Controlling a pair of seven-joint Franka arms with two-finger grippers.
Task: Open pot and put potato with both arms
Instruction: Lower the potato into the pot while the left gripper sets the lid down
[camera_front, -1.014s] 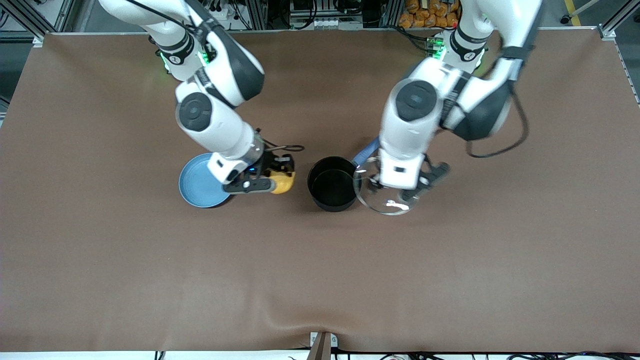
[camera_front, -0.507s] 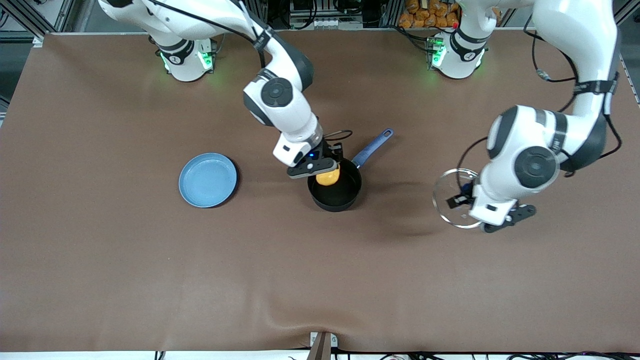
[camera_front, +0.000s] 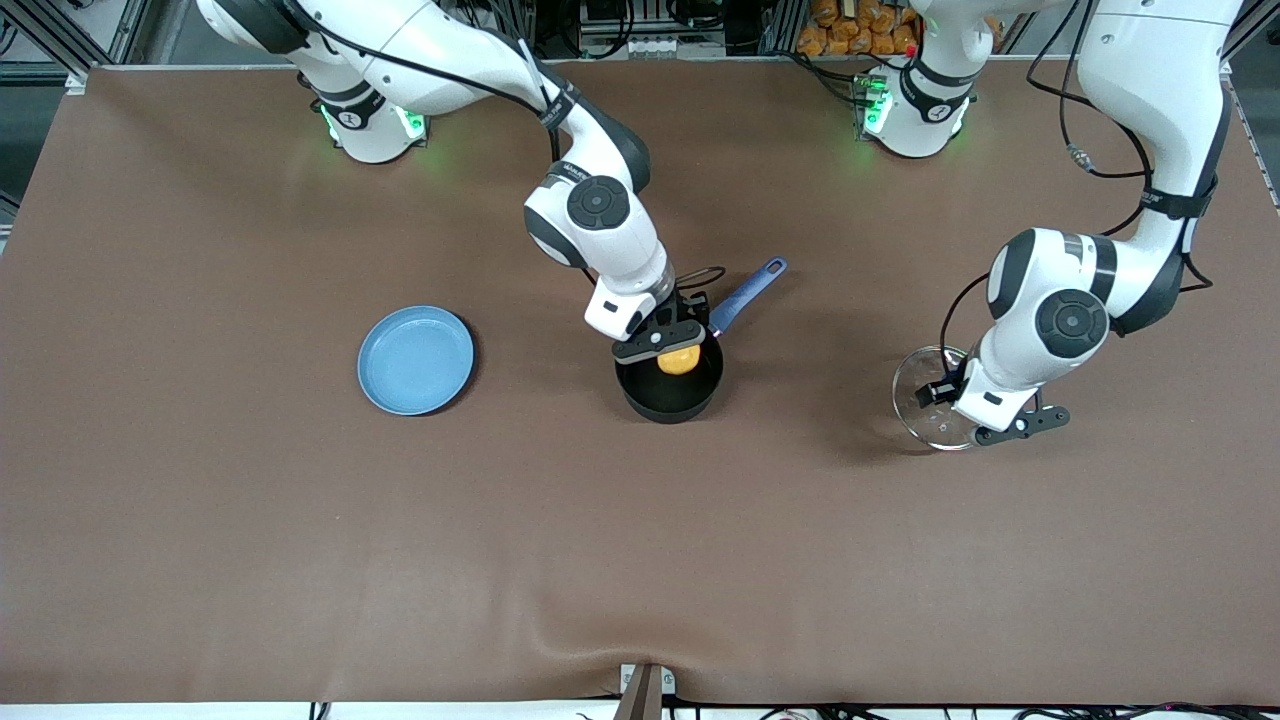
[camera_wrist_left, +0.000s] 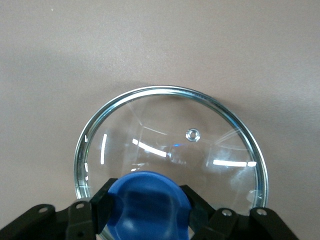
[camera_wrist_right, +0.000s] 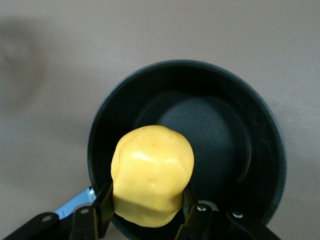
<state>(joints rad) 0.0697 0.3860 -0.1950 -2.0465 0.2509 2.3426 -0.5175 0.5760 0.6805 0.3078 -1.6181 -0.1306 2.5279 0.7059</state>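
Observation:
Next, I set the clear glass lid, now held low over the table, down with my left gripper on the brown table cloth (camera_front: 944, 410) below it.
The black pot (camera_front: 668, 392) stands open mid-table, its blue handle (camera_front: 748, 293) pointing toward the robots' side. My right gripper (camera_front: 672, 345) is shut on the yellow-orange potato (camera_front: 679, 359) and holds it over the pot's mouth. In the right wrist view the potato (camera_wrist_right: 152, 173) sits between the fingers above the pot's empty inside (camera_wrist_right: 210, 135). My left gripper (camera_front: 985, 420) is shut on the blue knob (camera_wrist_left: 149, 205) of the clear glass lid (camera_wrist_left: 170, 145). It holds the lid (camera_front: 925, 405) low over the table toward the left arm's end.
A flat light-blue plate (camera_front: 415, 360) lies empty on the brown table cloth toward the right arm's end, level with the pot. Bare cloth lies between the pot and the lid and along the side nearer the camera.
My right gripper carried the potato from beside the plate to over the pot. My left gripper carried the lid away from the pot toward the left arm's end and lowered it.

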